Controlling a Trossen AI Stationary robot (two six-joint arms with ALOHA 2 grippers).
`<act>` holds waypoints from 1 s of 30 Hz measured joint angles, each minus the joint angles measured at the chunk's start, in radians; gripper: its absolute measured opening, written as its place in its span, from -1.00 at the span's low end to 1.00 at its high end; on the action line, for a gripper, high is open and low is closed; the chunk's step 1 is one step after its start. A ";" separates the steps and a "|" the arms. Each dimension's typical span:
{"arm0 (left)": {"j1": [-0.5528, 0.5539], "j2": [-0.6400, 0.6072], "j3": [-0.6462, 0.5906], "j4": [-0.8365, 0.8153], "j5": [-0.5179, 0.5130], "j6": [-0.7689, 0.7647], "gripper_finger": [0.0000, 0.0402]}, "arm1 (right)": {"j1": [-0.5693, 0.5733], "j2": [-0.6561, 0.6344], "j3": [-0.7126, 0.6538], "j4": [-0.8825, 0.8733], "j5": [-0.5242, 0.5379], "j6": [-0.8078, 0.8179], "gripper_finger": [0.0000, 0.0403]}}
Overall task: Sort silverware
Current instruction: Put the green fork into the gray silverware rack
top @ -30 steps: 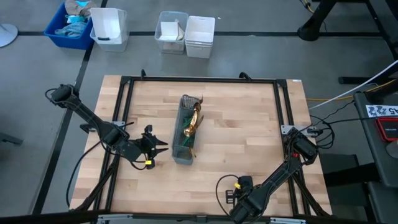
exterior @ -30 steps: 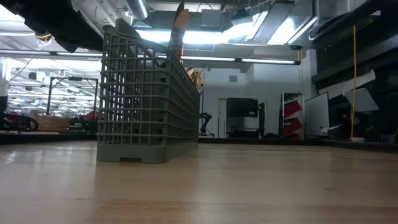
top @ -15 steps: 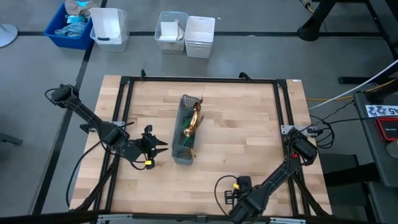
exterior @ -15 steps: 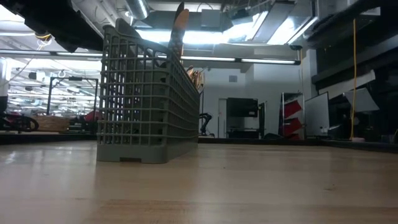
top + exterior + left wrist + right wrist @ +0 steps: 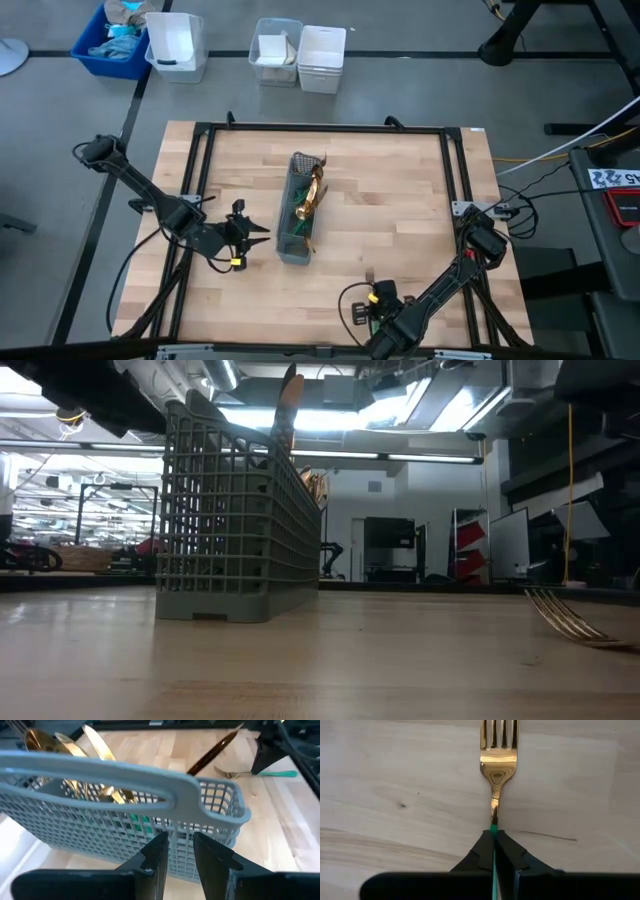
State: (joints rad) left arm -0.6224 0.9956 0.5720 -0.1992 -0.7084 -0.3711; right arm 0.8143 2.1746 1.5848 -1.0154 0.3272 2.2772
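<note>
The robot's right gripper will release the gold fork on the bare wood (image 5: 359,287) (image 5: 447,796) between the caddy and the near edge of the table.
A grey mesh caddy (image 5: 297,225) stands on its base mid-table, with gold-headed, teal-handled silverware (image 5: 312,195) leaning inside it. My left gripper (image 5: 262,237) hovers just left of the caddy's near end, open by a narrow gap; in the left wrist view the caddy's wall (image 5: 125,795) fills the space ahead of that gripper (image 5: 179,845). My right gripper (image 5: 374,288) is near the table's near edge, shut on a gold fork (image 5: 496,770). The fork's tines (image 5: 560,620) point toward the far edge. My right gripper pinches the fork between its two fingers at the top of the teal handle (image 5: 493,829), just behind the gold neck. The fingers point steeply down onto the fork. Its head (image 5: 370,273) juts out past the fingertips, low over the wood; whether the tines touch the table I cannot tell.
A black frame (image 5: 320,128) runs around the tabletop. White bins (image 5: 300,55) and a blue bin (image 5: 115,40) sit on the floor beyond the far edge. Bare wood (image 5: 400,210) lies right of the caddy.
The right gripper has shifted a little toward the table's left. The fork's head now shows ahead of it on the near part of the table, and has come into the low view from the right. The left arm and the caddy have kept still.
</note>
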 joint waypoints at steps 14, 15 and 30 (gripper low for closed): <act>0.000 -0.280 0.000 -0.010 -0.001 0.120 -0.56 | -0.032 0.002 0.000 -0.058 0.198 -0.039 -0.98; 0.000 -0.295 0.000 -0.017 0.000 0.120 -0.56 | -0.032 0.002 0.000 -0.065 0.203 -0.041 -0.98; 0.000 -0.346 -0.001 -0.200 0.000 -0.015 -0.56 | -0.058 -0.002 0.002 -0.013 0.105 -0.147 -0.98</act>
State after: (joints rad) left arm -0.6220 0.6498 0.5713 -0.3992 -0.7086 -0.3857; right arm 0.7559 2.1723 1.5864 -1.0280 0.4324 2.1305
